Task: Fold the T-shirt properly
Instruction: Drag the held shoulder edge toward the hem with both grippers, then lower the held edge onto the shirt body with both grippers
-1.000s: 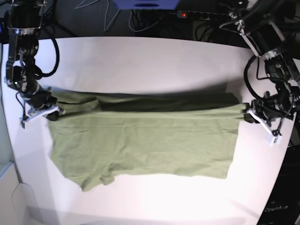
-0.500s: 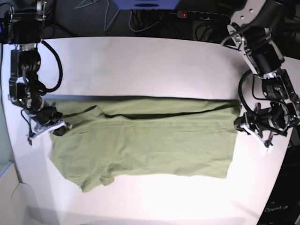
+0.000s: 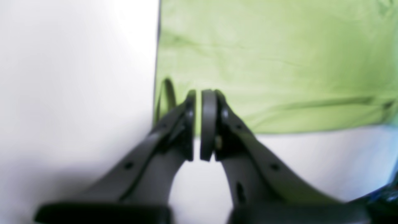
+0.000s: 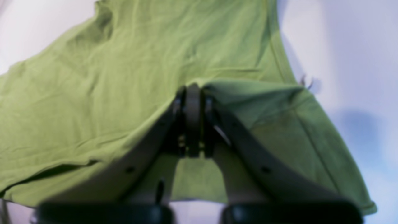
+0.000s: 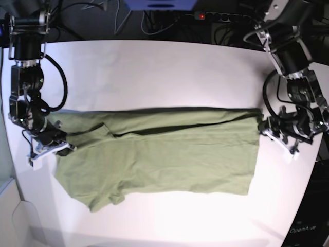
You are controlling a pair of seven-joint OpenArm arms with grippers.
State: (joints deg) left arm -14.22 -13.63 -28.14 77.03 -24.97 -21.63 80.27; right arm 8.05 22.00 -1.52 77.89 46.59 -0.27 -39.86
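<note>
I see my left gripper's fingers empty beside the T-shirt's raised end corner, so next I open them wide, turn and grab that corner's fold (image 5: 253, 116) before folding.
The olive-green T-shirt (image 5: 154, 154) lies flat on the white table (image 5: 154, 67), doubled over lengthwise, with a sleeve at the front left. My right gripper (image 5: 59, 147) is at the shirt's left end. In the right wrist view it (image 4: 192, 88) is shut on a raised fold of the shirt (image 4: 93, 77). My left gripper (image 5: 263, 128) is at the shirt's right end. In the left wrist view it (image 3: 199, 93) hangs over the shirt's corner (image 3: 279, 62), its jaws parted by a narrow gap with no cloth between them.
Cables and a power strip with a red light (image 5: 201, 16) lie behind the table's far edge. Both arm bases stand at the far corners. The table's rounded front edge runs close below the shirt.
Both grippers have come down and the lifted top layer has settled flat on the lower one. The right gripper moved toward the front. The left gripper's hold on the edge has let go.
</note>
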